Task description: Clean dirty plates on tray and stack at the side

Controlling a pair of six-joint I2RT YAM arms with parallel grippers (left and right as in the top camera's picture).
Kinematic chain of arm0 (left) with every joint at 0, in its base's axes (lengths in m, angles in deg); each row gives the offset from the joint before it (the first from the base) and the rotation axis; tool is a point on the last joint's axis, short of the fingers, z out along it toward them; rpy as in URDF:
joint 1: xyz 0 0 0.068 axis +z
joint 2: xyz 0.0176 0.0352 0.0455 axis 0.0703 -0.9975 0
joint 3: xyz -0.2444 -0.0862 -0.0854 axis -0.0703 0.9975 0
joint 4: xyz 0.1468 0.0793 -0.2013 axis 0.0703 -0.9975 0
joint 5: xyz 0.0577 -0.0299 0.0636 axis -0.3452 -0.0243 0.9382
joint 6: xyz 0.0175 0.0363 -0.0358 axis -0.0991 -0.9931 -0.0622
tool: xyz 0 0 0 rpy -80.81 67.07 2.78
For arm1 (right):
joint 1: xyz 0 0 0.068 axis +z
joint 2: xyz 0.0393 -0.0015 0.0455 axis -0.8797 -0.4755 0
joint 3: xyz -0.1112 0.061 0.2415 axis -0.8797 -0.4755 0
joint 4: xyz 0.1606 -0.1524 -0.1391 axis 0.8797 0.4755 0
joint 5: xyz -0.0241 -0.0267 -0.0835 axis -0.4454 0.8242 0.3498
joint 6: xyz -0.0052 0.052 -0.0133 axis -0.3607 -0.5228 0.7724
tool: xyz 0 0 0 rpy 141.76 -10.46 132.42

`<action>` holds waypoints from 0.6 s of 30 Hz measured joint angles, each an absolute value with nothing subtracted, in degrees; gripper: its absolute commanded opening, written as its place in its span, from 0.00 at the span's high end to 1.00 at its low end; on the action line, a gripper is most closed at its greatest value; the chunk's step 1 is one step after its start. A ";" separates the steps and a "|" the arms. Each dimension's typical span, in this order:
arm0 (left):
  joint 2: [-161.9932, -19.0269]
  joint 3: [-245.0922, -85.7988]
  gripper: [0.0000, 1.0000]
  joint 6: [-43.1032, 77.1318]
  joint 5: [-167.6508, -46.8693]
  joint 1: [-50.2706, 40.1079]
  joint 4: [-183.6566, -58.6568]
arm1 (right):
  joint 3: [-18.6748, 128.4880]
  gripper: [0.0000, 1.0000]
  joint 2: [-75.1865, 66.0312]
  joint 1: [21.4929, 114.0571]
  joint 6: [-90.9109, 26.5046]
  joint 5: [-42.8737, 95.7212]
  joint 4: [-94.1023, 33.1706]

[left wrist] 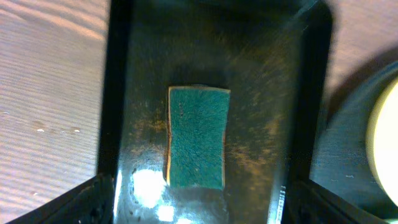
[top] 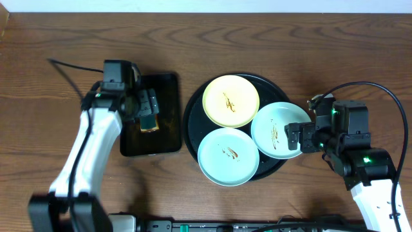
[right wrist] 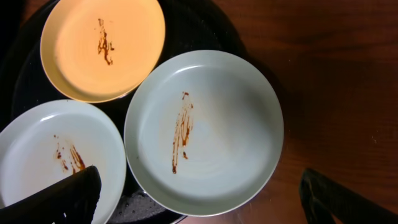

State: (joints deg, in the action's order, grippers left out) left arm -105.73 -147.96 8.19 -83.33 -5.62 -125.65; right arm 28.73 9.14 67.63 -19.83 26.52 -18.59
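My right gripper should close on the plate's outer rim point(top: 309, 133) point(right wrist: 282, 146), at the spot where the second mint-white plate sticks out past the round black tray over the wooden table.
The round black tray point(top: 191, 122) holds three plates with brown smears: a pale yellow plate point(top: 230, 101) at the back, a mint-white plate point(top: 228, 156) at the front, and a second mint-white plate point(top: 277, 129) hanging over the tray's right rim. In the right wrist view the yellow plate point(right wrist: 102, 46), the front plate point(right wrist: 56, 152) and the right plate point(right wrist: 205, 130) all show. My right gripper point(right wrist: 202, 202) is open, with its fingers well above the right plate's rim. My left gripper point(left wrist: 193, 208) is open and empty above a green sponge point(left wrist: 198, 137).
The sponge point(top: 149, 120) lies in a smaller black rectangular tray point(top: 166, 138) to the left of the round tray. A black cable point(top: 67, 66) loops from my left arm at the far left. Bare wooden table point(top: 290, 45) surrounds both trays.
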 measured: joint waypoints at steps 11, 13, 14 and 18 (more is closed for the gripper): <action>-120.05 -147.96 0.18 8.19 -83.79 -5.62 -123.46 | 28.73 0.01 9.14 67.63 -19.83 26.57 -18.56; -121.32 -147.96 0.24 8.28 -83.79 -5.62 -123.05 | 28.73 0.01 9.14 67.63 -19.83 26.57 -18.56; -121.62 -147.96 0.26 8.41 -83.79 -5.62 -122.83 | 28.73 0.01 9.14 67.63 -19.83 26.57 -18.56; -121.78 -147.96 0.29 8.24 -83.81 -5.64 -121.69 | 28.73 0.01 9.14 67.63 -19.83 26.57 -18.56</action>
State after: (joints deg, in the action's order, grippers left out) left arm -121.78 -147.96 8.24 -83.81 -5.64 -121.69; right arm 28.73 9.14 67.63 -19.83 26.57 -18.56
